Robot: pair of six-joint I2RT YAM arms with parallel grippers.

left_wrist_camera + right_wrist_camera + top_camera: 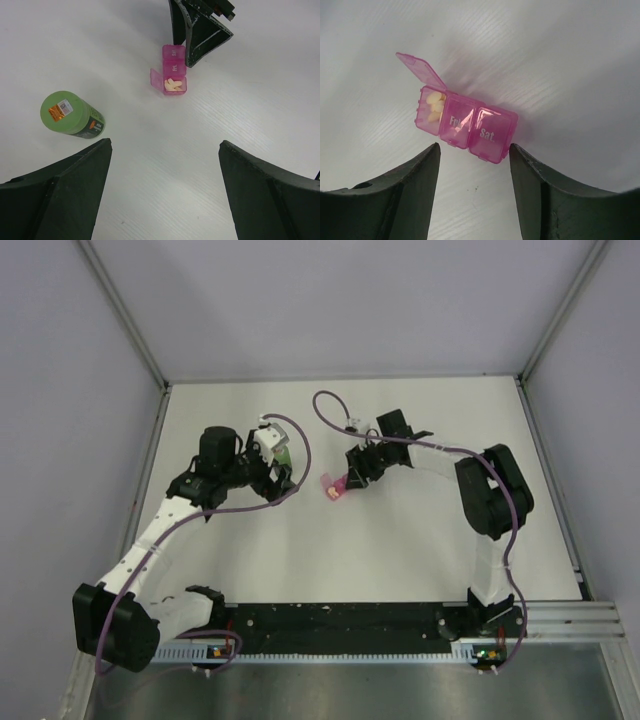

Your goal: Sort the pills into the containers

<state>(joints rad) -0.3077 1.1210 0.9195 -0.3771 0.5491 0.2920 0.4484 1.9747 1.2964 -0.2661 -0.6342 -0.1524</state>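
Observation:
The pink pill box is lying at a slant across my right gripper's fingers, so next I open them, line up with the row and grip the "Sat." compartment (492,132) before I lift.
The pink pill box (465,122) lies on the white table, a row of three joined compartments. Its end compartment has the lid up and holds several pale pills (435,106); the "Fri" and "Sat." lids are shut. My right gripper (474,146) is open and empty, just above and beside the box, one finger touching its "Sat." end. The box also shows in the left wrist view (173,70) and the top view (333,489). My left gripper (165,142) is open and empty, well short of the box. The right fingers (200,35) stand behind the box there.
A green bottle (70,114) with its cap on stands upright just behind my left gripper, and shows by the left wrist in the top view (283,453). Purple cables loop over both arms. Grey walls edge the table (420,560).

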